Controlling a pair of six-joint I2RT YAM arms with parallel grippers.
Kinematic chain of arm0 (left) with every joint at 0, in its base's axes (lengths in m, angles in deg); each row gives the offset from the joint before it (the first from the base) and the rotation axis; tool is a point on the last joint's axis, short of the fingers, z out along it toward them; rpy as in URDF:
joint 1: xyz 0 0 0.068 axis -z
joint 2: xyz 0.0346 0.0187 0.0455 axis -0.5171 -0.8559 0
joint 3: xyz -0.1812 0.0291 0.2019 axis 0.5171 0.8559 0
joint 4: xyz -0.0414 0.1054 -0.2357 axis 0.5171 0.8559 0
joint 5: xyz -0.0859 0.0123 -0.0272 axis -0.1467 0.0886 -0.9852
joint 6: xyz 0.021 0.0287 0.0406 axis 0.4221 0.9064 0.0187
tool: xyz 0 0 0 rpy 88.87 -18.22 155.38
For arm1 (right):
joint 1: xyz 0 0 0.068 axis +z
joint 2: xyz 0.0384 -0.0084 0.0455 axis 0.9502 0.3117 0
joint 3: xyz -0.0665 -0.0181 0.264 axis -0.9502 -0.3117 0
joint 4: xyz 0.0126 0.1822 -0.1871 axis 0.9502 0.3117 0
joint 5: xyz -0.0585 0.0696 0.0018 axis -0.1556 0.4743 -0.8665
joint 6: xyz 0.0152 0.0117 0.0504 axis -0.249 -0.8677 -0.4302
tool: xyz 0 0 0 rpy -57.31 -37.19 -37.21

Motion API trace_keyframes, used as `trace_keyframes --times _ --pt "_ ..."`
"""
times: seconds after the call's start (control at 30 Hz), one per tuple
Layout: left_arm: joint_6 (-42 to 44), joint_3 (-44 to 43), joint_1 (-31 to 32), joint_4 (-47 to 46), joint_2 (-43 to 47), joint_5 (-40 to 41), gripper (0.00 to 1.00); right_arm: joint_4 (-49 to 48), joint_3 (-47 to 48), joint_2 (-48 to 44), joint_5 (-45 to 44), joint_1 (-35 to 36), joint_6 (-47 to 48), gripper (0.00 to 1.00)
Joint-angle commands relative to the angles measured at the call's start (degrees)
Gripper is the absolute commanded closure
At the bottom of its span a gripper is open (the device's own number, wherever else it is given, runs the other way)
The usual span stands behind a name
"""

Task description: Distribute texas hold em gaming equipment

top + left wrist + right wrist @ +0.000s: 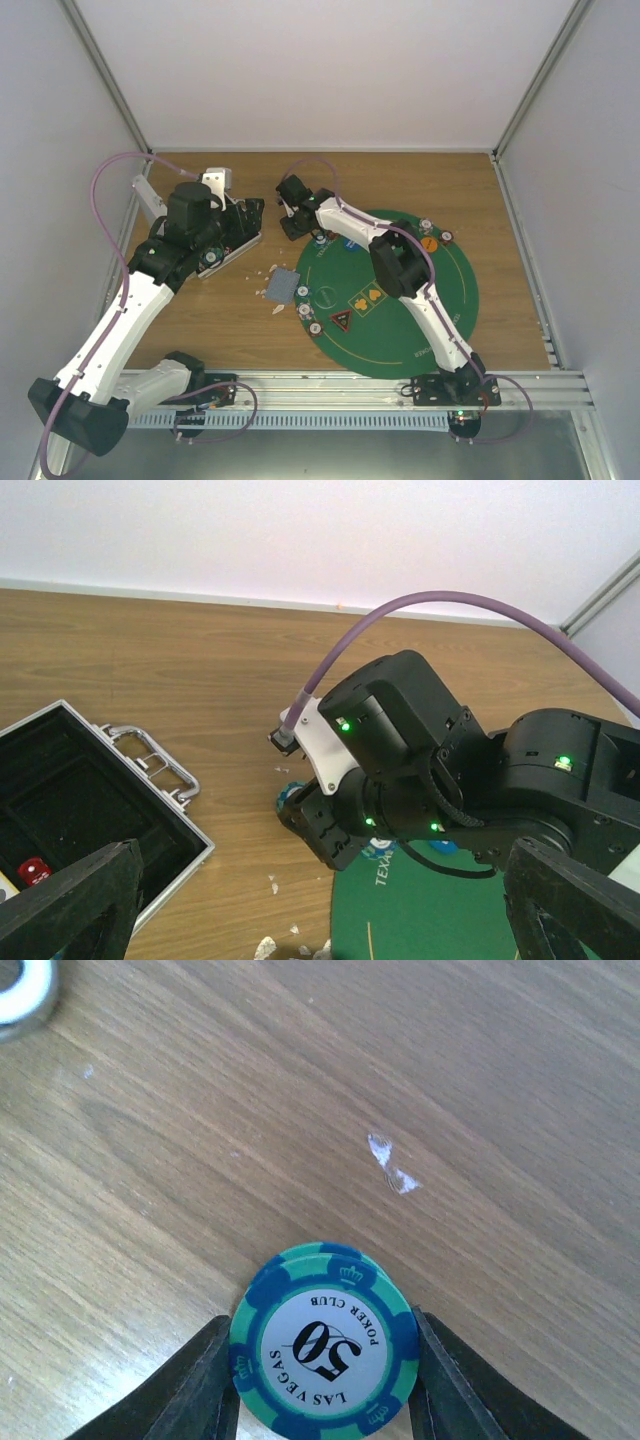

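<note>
My right gripper is to set the blue-and-green chips down on the felt (453, 257) just below the dark red chips near the orange token. The blue-and-green chips are held just above the wood now.
My right gripper (294, 222) reaches over the wood left of the mat's far edge. In the right wrist view it (325, 1385) is shut on a small stack of blue-and-green "50" poker chips (325, 1355), held just above the wood. My left gripper (240, 224) hovers by the case; in its wrist view it (320, 920) is wide open and empty. A grey-blue card stack (283, 287) lies on the wood left of the mat. More chips (303, 310) ring the mat's rim. A blue token (350, 244), an orange token (428, 243) and a red-triangle token (340, 322) lie on the felt.
The round green felt mat (440, 300) fills the right half of the table. The open silver case (150, 810) lies at the left under my left arm, with a small red item (33, 870) inside. White scraps (275, 300) litter the wood. Walls enclose three sides.
</note>
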Motion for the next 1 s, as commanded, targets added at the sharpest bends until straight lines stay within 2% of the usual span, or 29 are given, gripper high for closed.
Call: trace_keyframes --times 0.0,0.23,0.53,0.77,0.97 --pt "-0.9 -0.3 -0.2 -3.0 0.9 -0.1 0.01 4.4 3.3 -0.1 -0.8 -0.3 -0.2 0.69" --pt "-0.9 -0.2 -0.2 -3.1 0.9 -0.2 0.01 4.7 6.2 -2.4 -1.1 -0.4 0.0 0.68" --pt "-0.9 -0.3 -0.2 -3.1 1.0 -0.1 0.01 4.1 4.8 -4.0 -1.0 -0.7 -1.4 0.68" --pt "-0.8 -0.2 -0.2 -3.1 1.0 0.1 0.01 0.8 -5.1 -11.6 -2.0 -4.0 -3.3 0.68" --pt "-1.0 0.0 -0.2 -3.2 1.0 -0.3 0.01 -3.1 -19.4 -22.5 -3.6 -8.6 -5.5 0.68"
